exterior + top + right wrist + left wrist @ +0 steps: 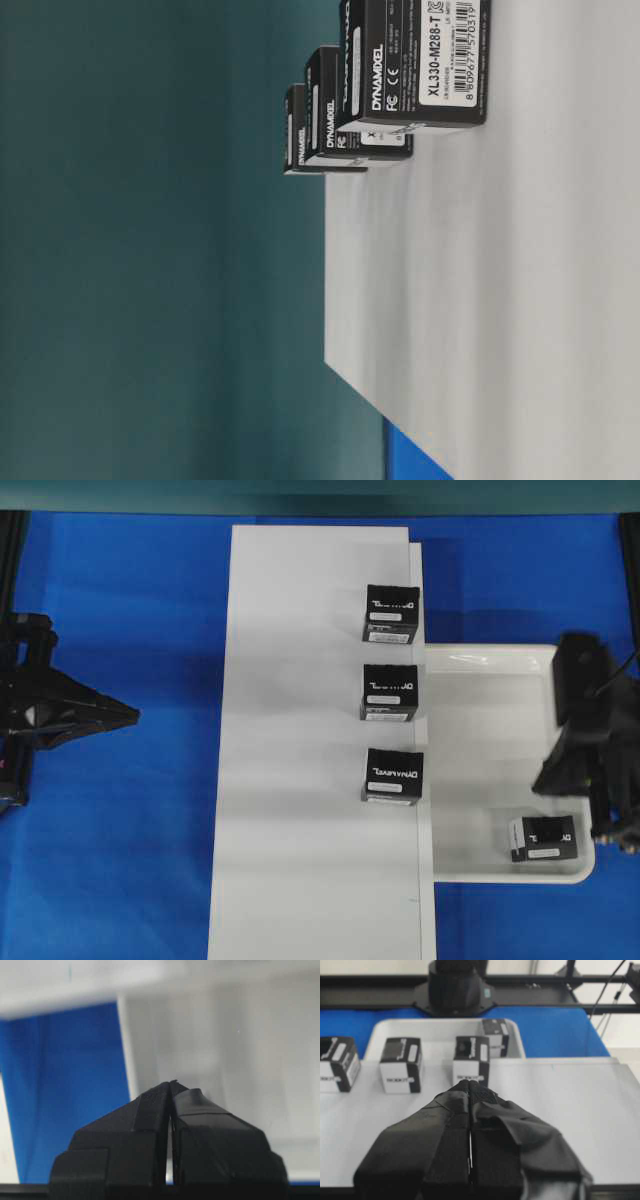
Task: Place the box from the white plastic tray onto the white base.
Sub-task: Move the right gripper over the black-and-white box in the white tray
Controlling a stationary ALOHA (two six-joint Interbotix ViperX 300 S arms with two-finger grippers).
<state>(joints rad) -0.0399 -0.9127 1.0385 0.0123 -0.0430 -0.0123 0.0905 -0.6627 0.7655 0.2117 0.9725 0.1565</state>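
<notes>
Next, I close my right gripper across the tray's box, one finger on the box's side (550, 859) along its white label, one opposite.
The box (543, 838), small and black with a white side face, lies in the near right corner of the white plastic tray (480, 730). It also shows at the back of the left wrist view, as the box (496, 1037) in the tray (435, 1027). The white base (300, 780) runs down the middle of the table. My right gripper (548, 775) hangs shut and empty above the tray's right side, just behind the box. In its own view the right gripper (172, 1085) sits over the tray (225, 1035); the box is out of frame there. My left gripper (135, 717) rests shut left of the base, with nothing in the left gripper (470, 1085).
Three black boxes with DYNAMIXEL lettering (390, 613) (389, 692) (392, 776) stand in a row along the base's right edge, next to the tray. Blue table cloth (130, 860) lies around the base. The table-level view shows the base (480, 300) and the three boxes side-on.
</notes>
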